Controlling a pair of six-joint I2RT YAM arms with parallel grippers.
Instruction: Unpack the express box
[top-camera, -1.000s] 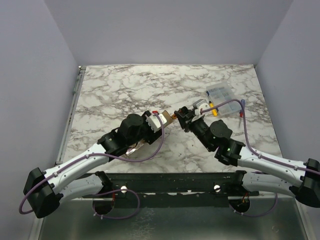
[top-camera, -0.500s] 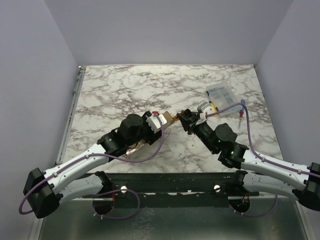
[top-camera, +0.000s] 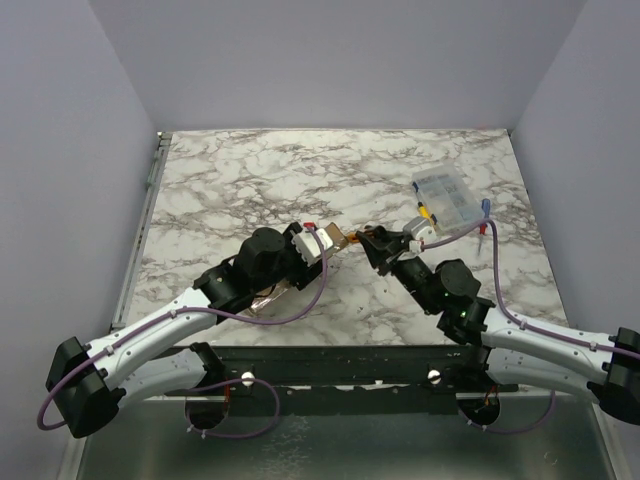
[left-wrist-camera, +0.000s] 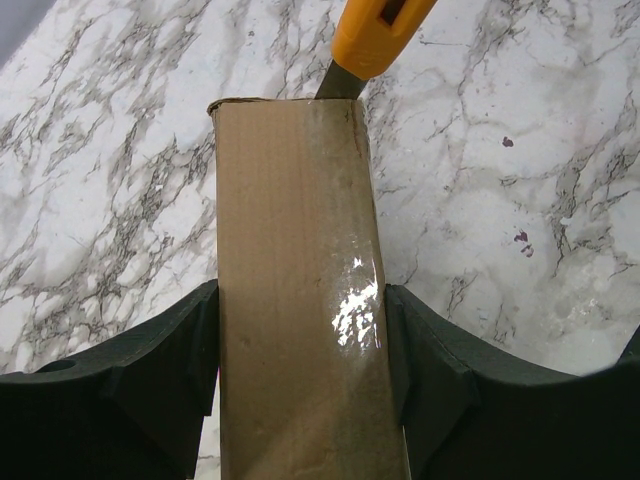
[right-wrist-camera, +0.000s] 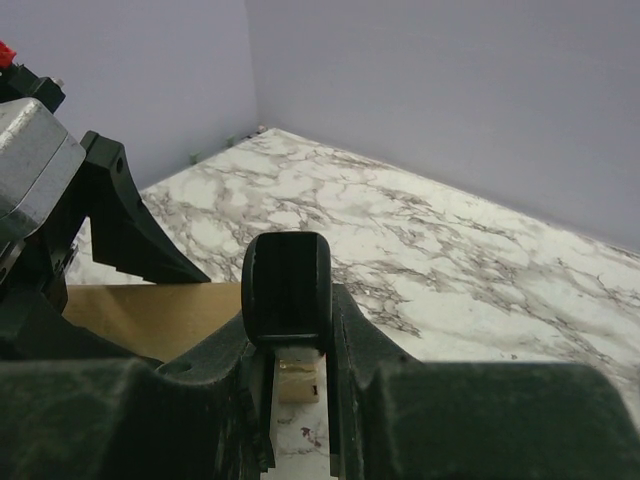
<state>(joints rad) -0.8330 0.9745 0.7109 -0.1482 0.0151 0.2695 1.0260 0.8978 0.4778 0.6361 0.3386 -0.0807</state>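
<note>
Next, my left gripper lets go of the express box flat on the marble (top-camera: 329, 270) between both grippers, toward the front edge of the table.
The express box (left-wrist-camera: 295, 300) is a plain brown cardboard box with glossy tape, held on edge between my left gripper's (left-wrist-camera: 300, 320) black fingers. In the top view only its far end (top-camera: 343, 239) and part of its near side show around my left gripper (top-camera: 325, 243). My right gripper (top-camera: 375, 243) is shut on a utility knife with a yellow body (left-wrist-camera: 380, 30). The knife's blade (left-wrist-camera: 340, 85) touches the box's far end. In the right wrist view the knife's black end (right-wrist-camera: 288, 285) sits between my right gripper's fingers (right-wrist-camera: 350, 340), with the box (right-wrist-camera: 150, 315) to the left.
A small clear plastic compartment case (top-camera: 447, 197) lies at the back right, with a small yellow item (top-camera: 424, 212) and a red and blue screwdriver (top-camera: 484, 215) beside it. Grey walls close in the marble table (top-camera: 250, 180) on three sides.
My right arm has swung its wrist and forearm toward the near edge, while the knife tip stays at the box's end. The left arm and box have not moved.
</note>
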